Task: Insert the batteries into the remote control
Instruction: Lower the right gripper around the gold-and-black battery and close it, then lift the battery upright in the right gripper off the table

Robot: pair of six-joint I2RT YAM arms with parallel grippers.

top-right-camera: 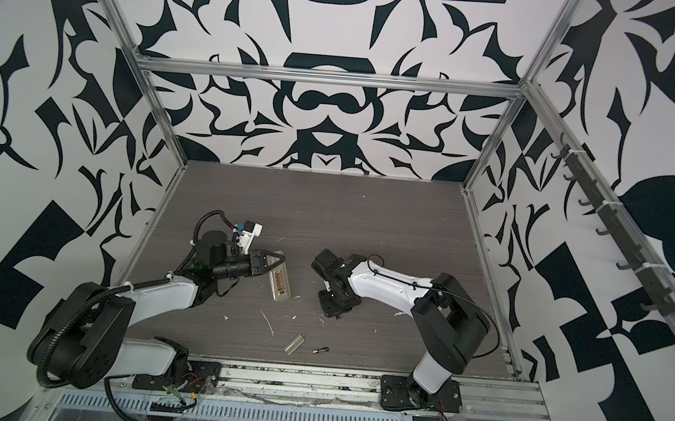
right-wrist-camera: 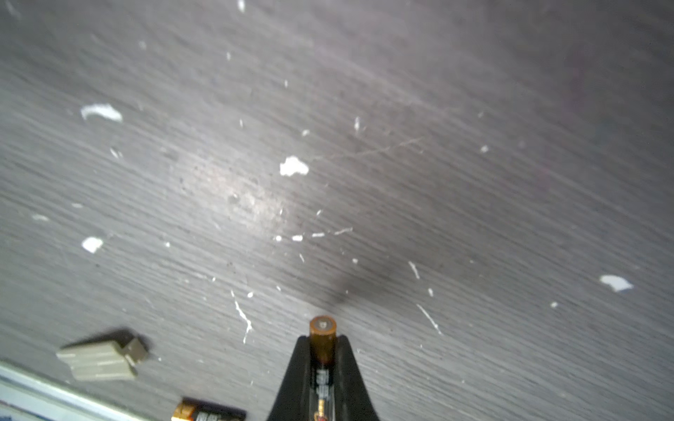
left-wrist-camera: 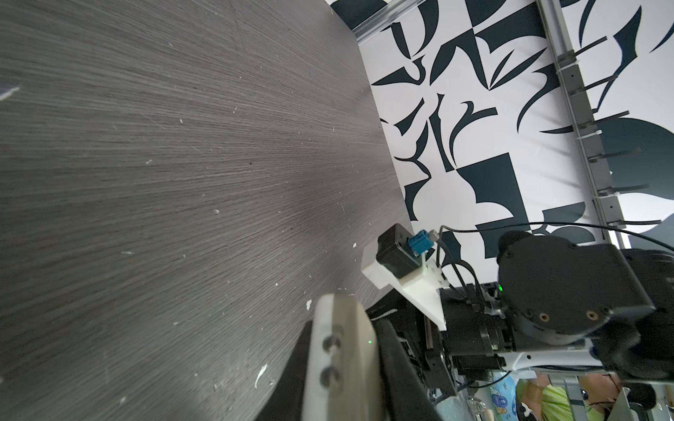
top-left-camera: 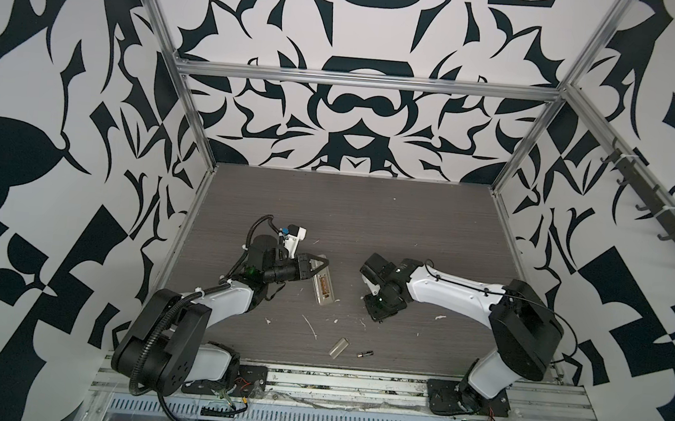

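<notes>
I will put the battery down and take it closer to its gold-brown end [right-wrist-camera: 323, 346] before loading it, because that end sticks far out past my right gripper's fingers.
The remote control [top-left-camera: 323, 287] [top-right-camera: 279, 283] is held back up above the table, its open battery recess showing copper contacts. My left gripper [top-left-camera: 319, 265] [left-wrist-camera: 346, 328] is shut on the remote's far end, and in the left wrist view the beige remote [left-wrist-camera: 339, 382] fills the gap between the black fingers. My right gripper [right-wrist-camera: 322, 346] is shut on one battery [right-wrist-camera: 322, 333], whose gold-brown end sticks out past the fingertips just above the table. In both top views the right wrist [top-left-camera: 380, 302] [top-right-camera: 336, 299] hides that battery. A second battery [top-left-camera: 365, 353] [top-right-camera: 319, 350] [right-wrist-camera: 208, 413] lies near the front edge.
The loose beige cover [top-left-camera: 338, 347] [top-right-camera: 295, 344] [right-wrist-camera: 102, 359] lies beside the second battery. White scraps [top-left-camera: 311, 326] are scattered over the dark wood table [top-left-camera: 368, 222]. An aluminium rail [top-left-camera: 354, 377] runs along the front, and patterned walls close in the other sides.
</notes>
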